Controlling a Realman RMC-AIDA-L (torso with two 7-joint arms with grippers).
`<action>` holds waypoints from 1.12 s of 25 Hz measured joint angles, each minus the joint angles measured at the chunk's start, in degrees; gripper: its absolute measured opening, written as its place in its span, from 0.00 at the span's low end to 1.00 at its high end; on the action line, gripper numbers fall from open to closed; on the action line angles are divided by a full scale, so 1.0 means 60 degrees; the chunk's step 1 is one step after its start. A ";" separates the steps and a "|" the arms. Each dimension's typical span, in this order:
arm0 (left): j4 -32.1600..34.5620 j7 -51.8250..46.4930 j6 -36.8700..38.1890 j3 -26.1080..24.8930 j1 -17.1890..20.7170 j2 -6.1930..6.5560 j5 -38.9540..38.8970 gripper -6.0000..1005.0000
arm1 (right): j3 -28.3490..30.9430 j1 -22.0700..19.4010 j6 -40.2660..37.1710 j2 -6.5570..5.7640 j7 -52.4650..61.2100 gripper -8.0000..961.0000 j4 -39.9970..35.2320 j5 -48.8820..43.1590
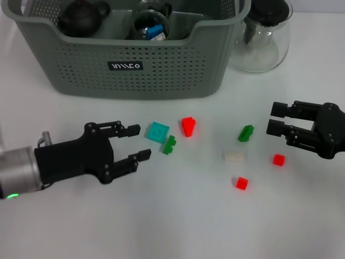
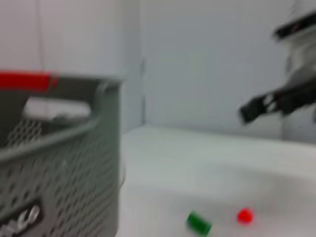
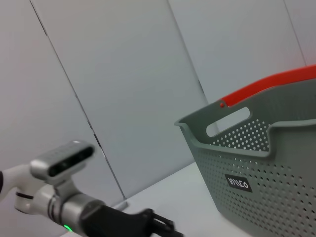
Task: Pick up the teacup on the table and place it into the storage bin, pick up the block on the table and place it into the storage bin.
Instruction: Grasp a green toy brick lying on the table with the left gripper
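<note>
My left gripper goes next to close on the green block (image 1: 169,144) beside the teal block.
The grey-green storage bin (image 1: 135,59) stands at the back of the table and also shows in the left wrist view (image 2: 59,163) and the right wrist view (image 3: 266,163). Inside it lie a dark teapot (image 1: 82,17) and a clear glass cup (image 1: 151,22) with something blue in it. No teacup shows on the table. A teal block (image 1: 157,131), a green block (image 1: 170,144) and a red block (image 1: 188,126) lie just right of my left gripper (image 1: 141,141), which is open and empty, low over the table. My right gripper (image 1: 273,118) is open and empty at the right.
A clear glass teapot (image 1: 261,38) stands right of the bin. More blocks lie mid-right: a green one (image 1: 246,133), a cream one (image 1: 234,157) and two red ones (image 1: 278,159) (image 1: 241,183). The left wrist view shows a green block (image 2: 199,222) and a red block (image 2: 245,216).
</note>
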 joint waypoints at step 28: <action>-0.2440 0.0634 -0.2776 0.0842 -0.1314 -0.0051 0.0037 0.52 | 0.0101 -0.0098 0.0023 -0.0005 0.0004 0.56 0.0028 -0.0057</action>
